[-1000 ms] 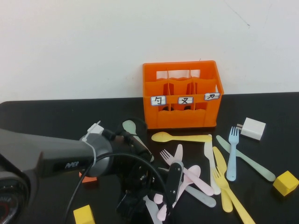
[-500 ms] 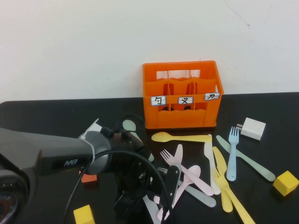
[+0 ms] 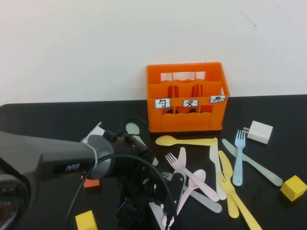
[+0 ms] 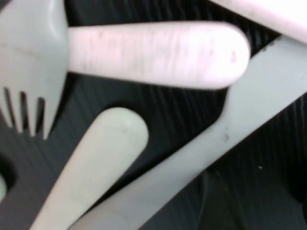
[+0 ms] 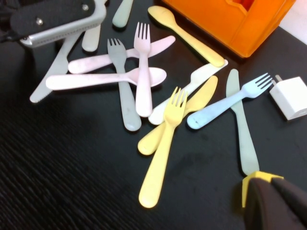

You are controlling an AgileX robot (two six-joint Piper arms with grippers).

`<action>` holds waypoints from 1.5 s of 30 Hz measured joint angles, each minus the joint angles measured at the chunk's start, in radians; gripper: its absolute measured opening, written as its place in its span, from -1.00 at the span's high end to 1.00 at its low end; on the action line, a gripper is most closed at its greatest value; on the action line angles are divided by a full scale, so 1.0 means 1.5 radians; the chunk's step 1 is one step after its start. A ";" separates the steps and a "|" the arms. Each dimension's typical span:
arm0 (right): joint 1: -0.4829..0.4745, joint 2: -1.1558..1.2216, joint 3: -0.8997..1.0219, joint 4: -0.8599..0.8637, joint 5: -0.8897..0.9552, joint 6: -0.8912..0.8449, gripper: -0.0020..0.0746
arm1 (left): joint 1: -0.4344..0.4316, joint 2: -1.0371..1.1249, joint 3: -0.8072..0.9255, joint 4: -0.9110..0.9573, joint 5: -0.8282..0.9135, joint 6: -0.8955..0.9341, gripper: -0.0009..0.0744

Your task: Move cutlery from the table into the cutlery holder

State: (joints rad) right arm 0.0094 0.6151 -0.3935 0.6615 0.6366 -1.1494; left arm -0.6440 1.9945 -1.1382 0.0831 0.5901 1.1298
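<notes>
My left gripper will back up, pinch the knife's handle (image 4: 132, 201) and turn the knife clear, because the whitish knife's handle lies at a slant beside the end of a pale handle.
The orange cutlery holder (image 3: 187, 122) stands at the back of the black table (image 3: 48, 120); it also shows in the right wrist view (image 5: 230, 24). Pastel cutlery lies in a pile in front of it: a yellow spoon (image 3: 184, 141), a pink fork (image 3: 189, 175), a blue fork (image 3: 238, 158) and a yellow fork (image 3: 240, 201). My left gripper (image 3: 163, 210) is open and low over the pile's near left edge. Its view shows a pink handle (image 4: 153, 52) and a whitish knife (image 4: 201, 158) very close. My right gripper (image 5: 276, 206) is shut and empty, out of the high view.
A white charger block (image 3: 259, 132) lies right of the holder. A yellow cube (image 3: 293, 187) sits at the right edge, just behind my right gripper's fingers (image 5: 256, 179). Another yellow cube (image 3: 86, 220) and an orange cube (image 3: 91, 184) lie under my left arm.
My left gripper has shifted a little to the left, low over the near left edge of the cutlery pile. The cutlery and the holder have not moved.
</notes>
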 joint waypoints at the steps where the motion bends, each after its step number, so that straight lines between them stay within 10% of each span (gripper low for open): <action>1: 0.000 0.000 0.000 0.000 0.000 0.000 0.95 | 0.000 -0.003 0.000 0.000 -0.001 -0.007 0.03; 16: 0.000 0.000 0.000 0.004 0.000 0.000 0.95 | 0.006 -0.062 0.000 0.044 -0.008 -0.735 0.90; 27: 0.000 0.000 0.000 0.011 0.006 0.000 0.95 | 0.025 -0.062 -0.019 0.057 0.012 -1.331 0.97; 38: 0.000 0.000 0.000 0.023 0.008 0.000 0.95 | 0.045 -0.045 -0.020 -0.055 -0.042 -1.391 0.04; 45: 0.000 0.000 0.000 0.033 0.008 0.000 0.95 | 0.045 -0.010 -0.020 -0.079 -0.045 -1.395 -0.09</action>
State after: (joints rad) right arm 0.0094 0.6151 -0.3935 0.7110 0.6489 -1.1494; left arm -0.5771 1.9797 -1.1677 -0.0357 0.5224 -0.9625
